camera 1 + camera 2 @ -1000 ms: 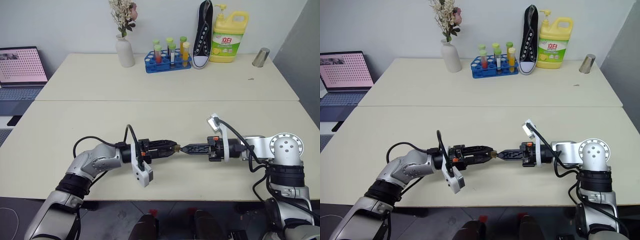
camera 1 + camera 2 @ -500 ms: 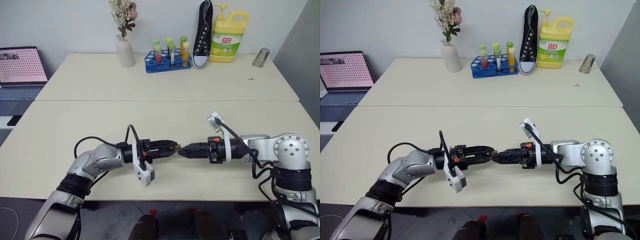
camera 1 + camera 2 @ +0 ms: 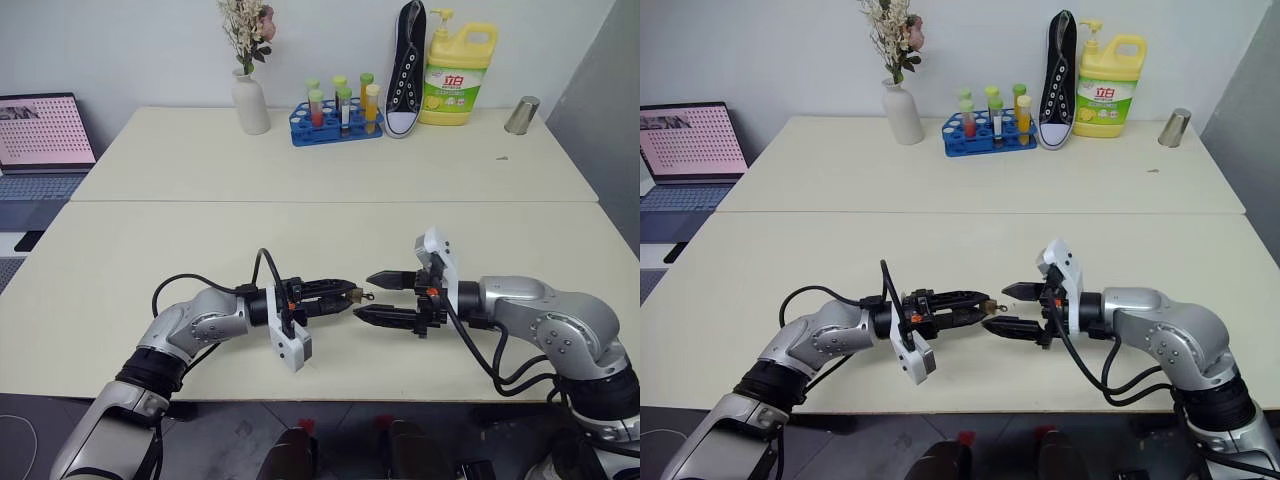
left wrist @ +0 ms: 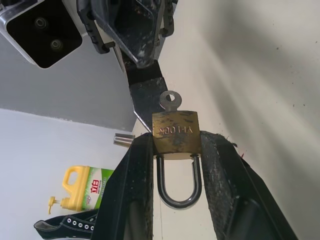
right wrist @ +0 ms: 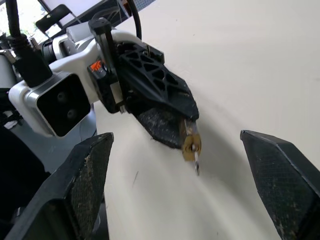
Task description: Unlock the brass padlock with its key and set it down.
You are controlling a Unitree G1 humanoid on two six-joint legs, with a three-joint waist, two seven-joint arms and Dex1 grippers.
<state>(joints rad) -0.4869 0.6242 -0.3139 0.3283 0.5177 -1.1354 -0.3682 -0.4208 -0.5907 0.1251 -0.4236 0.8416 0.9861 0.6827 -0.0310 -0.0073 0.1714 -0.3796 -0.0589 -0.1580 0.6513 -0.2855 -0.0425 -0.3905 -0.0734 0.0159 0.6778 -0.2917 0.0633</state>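
My right gripper will grab the padlock's body (image 4: 176, 132) before my left gripper opens the shackle, as the padlock's shackle points back between my left gripper's fingers.
My left gripper (image 3: 347, 294) is shut on the brass padlock (image 4: 175, 134), pinching its golden body between the two black fingers (image 4: 135, 190). One leg of the silver shackle (image 4: 177, 192) sits in the body, and the other has popped out. The key (image 4: 170, 99) is in the padlock's keyhole, its round head sticking out toward my right gripper (image 3: 376, 297). That gripper stands open just past the key, one finger above and one below, touching nothing. In the right wrist view the padlock (image 5: 191, 144) and key (image 5: 196, 164) hang between my spread fingers (image 5: 82, 180).
Both arms hover over the near cream table (image 3: 300, 230). At the far side stand a white vase (image 3: 250, 103), a blue test-tube rack (image 3: 335, 125), a black shoe (image 3: 405, 70), a yellow detergent bottle (image 3: 457, 80) and a metal cup (image 3: 522, 115). A laptop (image 3: 40, 135) sits at left.
My right gripper, shut on the key a second ago, has rolled and opened wide. The key stays in the padlock. The left gripper has kept still.
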